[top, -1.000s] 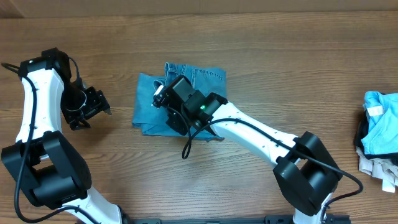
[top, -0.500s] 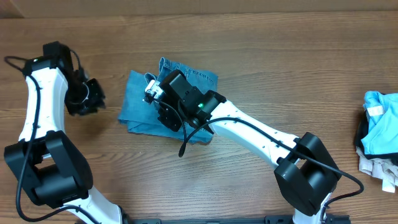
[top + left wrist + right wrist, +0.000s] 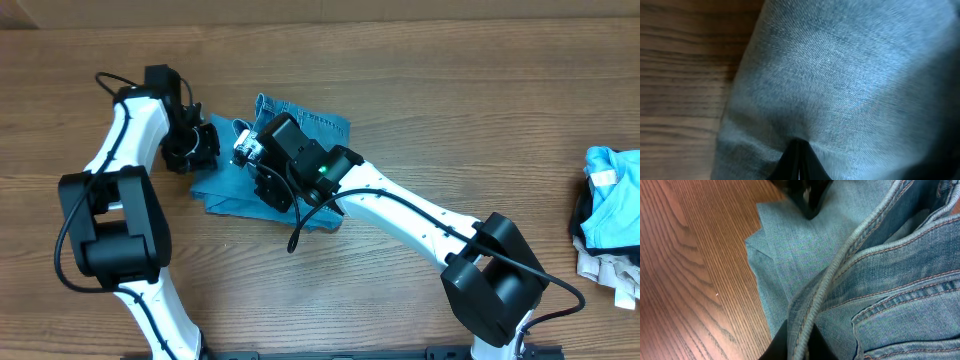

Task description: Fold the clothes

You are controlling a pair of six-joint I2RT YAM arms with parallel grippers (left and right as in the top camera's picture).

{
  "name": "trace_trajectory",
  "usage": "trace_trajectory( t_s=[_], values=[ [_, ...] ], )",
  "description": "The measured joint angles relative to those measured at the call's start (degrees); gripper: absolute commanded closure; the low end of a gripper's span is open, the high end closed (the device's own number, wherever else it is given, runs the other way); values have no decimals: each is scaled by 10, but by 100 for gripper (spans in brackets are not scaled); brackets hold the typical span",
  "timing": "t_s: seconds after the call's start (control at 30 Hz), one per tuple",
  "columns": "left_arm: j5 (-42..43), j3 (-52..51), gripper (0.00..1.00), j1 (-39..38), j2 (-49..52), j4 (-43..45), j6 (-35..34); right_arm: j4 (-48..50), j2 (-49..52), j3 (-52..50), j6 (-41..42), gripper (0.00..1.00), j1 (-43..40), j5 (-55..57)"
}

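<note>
Next, my right gripper lets go of the jeans' seam edge along the flat denim's outer border (image 3: 194, 184) (image 3: 766, 209), next to my left gripper.
The light blue jeans (image 3: 225, 190) lie folded in a compact bundle left of the table's middle, waistband (image 3: 315, 122) toward the left. My right gripper (image 3: 265, 178) sits on the bundle, shut on a stitched seam edge of the jeans (image 3: 900, 280), which runs up between its fingers (image 3: 799, 345). My left gripper (image 3: 207, 143) is at the bundle's back left edge. Its fingers are shut, and their tip (image 3: 799, 150) presses against the denim (image 3: 850, 75) with nothing between them. Its dark tip (image 3: 809, 202) also shows at the top of the right wrist view.
A small heap of cyan, black and white garments (image 3: 610, 215) lies at the table's right edge. The wooden tabletop (image 3: 450, 90) surrounds the jeans. The right arm (image 3: 420, 225) stretches across the middle from the front right.
The left arm has swung right from the far left to the jeans' edge, its gripper closing on the way. The right gripper first dragged the bundle slightly left, then held still.
</note>
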Motion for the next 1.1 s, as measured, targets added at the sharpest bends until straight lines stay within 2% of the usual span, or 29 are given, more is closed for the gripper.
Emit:
trace_trajectory(
  t_s=[0.27,0.47,0.8,0.97,1.1],
  values=[
    [-10,25,96,0,52,-19,1,-4,-3,8,0,96,0,-5],
    [-15,28,96,-5,54,-22,1,-6,-9,87,0,96,0,-52],
    [-26,30,96,-10,54,-26,1,35,-13,92,0,96,22,-98],
    [-22,36,82,-12,56,-41,1,40,-11,92,0,95,23,-100],
    [-31,26,80,-18,47,-75,-4,49,-9,92,0,95,23,-102]
  ],
)
